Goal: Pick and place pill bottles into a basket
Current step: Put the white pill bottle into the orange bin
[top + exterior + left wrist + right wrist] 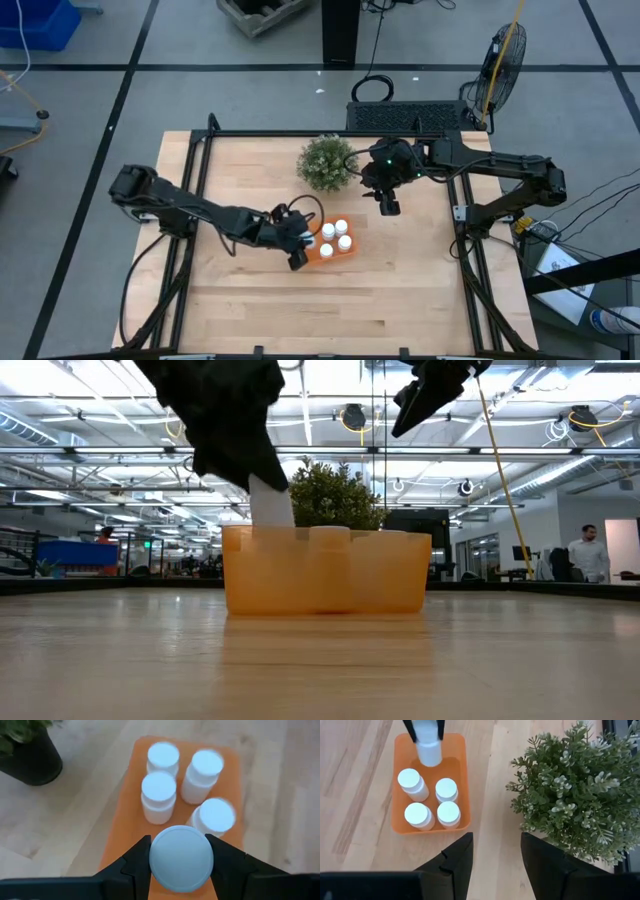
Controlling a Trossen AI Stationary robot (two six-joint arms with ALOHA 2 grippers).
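Observation:
My left gripper has the white pill bottle, now held over the orange basket's end. Next, I let go of it with that gripper in the open end of the orange basket [307, 237] [151, 849], beside the other bottles.
The orange basket [334, 254] stands in the middle of the table, with the round green plant [327, 162] beyond it. Several white pill bottles [427, 800] stand upright inside the basket [431, 822]. My left gripper [300, 250] hangs over the basket's left end, shut on one more white bottle [181, 858]. My right gripper [388, 205] is open and empty, raised to the right of the plant and far right of the basket; its own wrist view [497, 865] shows the gap between its fingers. My left gripper pinches the bottle's upper part, just below the cap [181, 858], between its two fingers [137, 860], pointing down from above. The bottle [270, 505] hangs nearly upright, its lower end inside the basket's rim [240, 532]. Whether it stands on the basket's floor, I cannot tell.
The plant's dark pot [30, 762] stands close to the basket's far side. Black frame rails [200, 170] run along the table's left, right and far edges. Bare wood [300, 310] lies near the front edge. A person [588, 555] stands in the room beyond the table.

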